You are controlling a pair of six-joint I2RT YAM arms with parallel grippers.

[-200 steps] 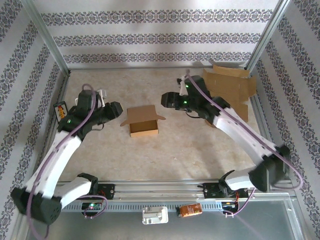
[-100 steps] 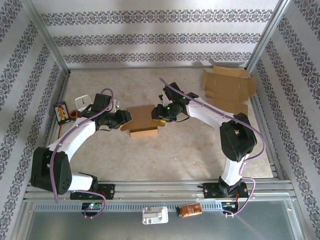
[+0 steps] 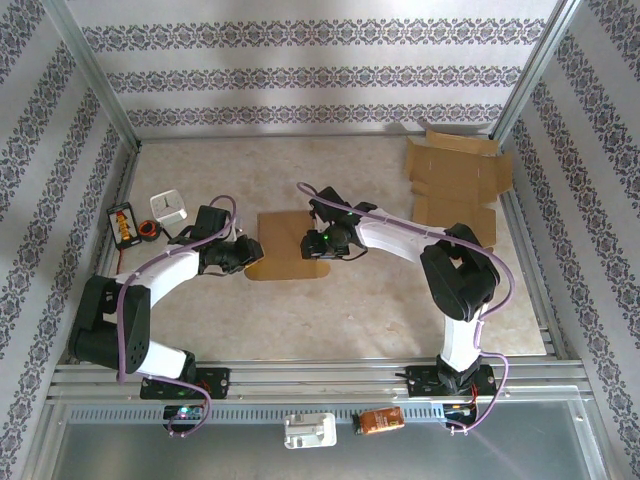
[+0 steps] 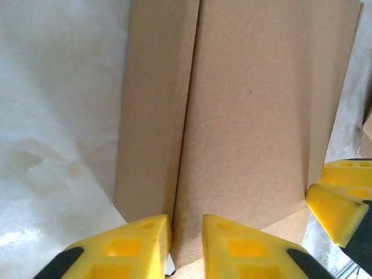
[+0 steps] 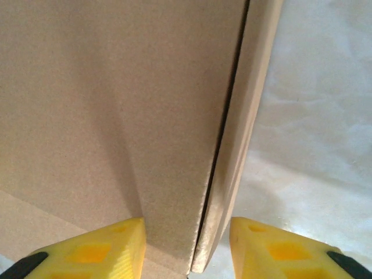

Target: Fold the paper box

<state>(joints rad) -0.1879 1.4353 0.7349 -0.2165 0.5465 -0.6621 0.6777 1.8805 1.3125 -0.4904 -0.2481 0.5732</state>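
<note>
The left gripper's fingers are only slightly apart over the box's front corner, so the robot should open that gripper wider and clasp the box across its side [image 3: 259,228] to lift it.
The brown paper box [image 3: 283,259] lies mid-table with its flaps folded down flat over the top. My left gripper [image 3: 247,256] is at the box's left end. In the left wrist view its yellow fingers [image 4: 136,244] are slightly apart over the edge of the cardboard. My right gripper [image 3: 313,243] is at the box's right end. Its jaws straddle the doubled cardboard edge [image 5: 218,192]; the left finger touches it, and a gap shows beside the right finger [image 5: 273,247]. The right gripper's fingertips [image 4: 340,195] appear past the box.
Flat cardboard sheets [image 3: 455,185] lie at the back right corner. A white device [image 3: 169,207], an orange-and-black gadget [image 3: 123,222] and a black ring [image 3: 148,230] sit at the left. Metal frame rails [image 3: 320,375] and patterned walls border the table.
Both grippers came in from either side to the box's ends. The upright flaps have been pushed down flat over the box. The left jaws narrowed onto a flap.
</note>
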